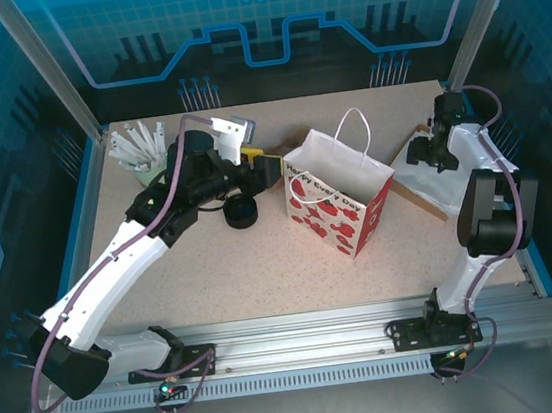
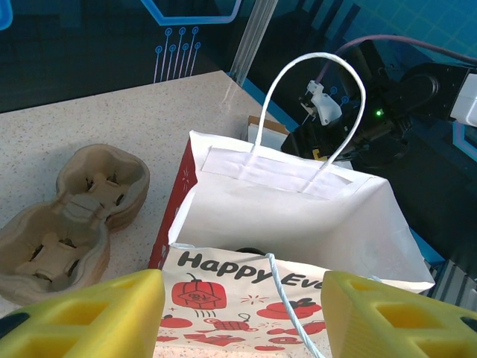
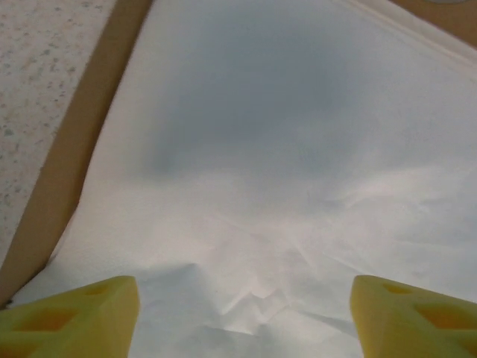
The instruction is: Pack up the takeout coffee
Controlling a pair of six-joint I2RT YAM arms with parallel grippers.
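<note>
The sheet between my right fingers has shallow creases, lying flat and white; next I pinch up a deeper fold (image 3: 247, 328) before bringing it to the bag.
A white paper bag (image 1: 341, 199) with red prints and "Happy Eve" lettering stands open mid-table. The takeout coffee is hidden. Low inside the bag (image 2: 298, 216) a thin black curved edge (image 2: 251, 250) peeks over the front wall, and I cannot tell what it is. My left gripper (image 1: 270, 170) hovers just left of the bag. Its yellow fingers are open (image 2: 242, 321) with nothing between them, facing the printed wall. My right gripper (image 1: 429, 152) hangs open (image 3: 242, 317) close above white paper sheets (image 3: 283, 149) at the far right.
A pile of black lids (image 1: 242, 213) lies left of the bag, under my left arm. Brown pulp cup carriers (image 2: 71, 216) lie on the table beyond. A cup of white sticks (image 1: 141, 147) stands at the back left. The white sheets rest on brown card (image 1: 432, 205).
</note>
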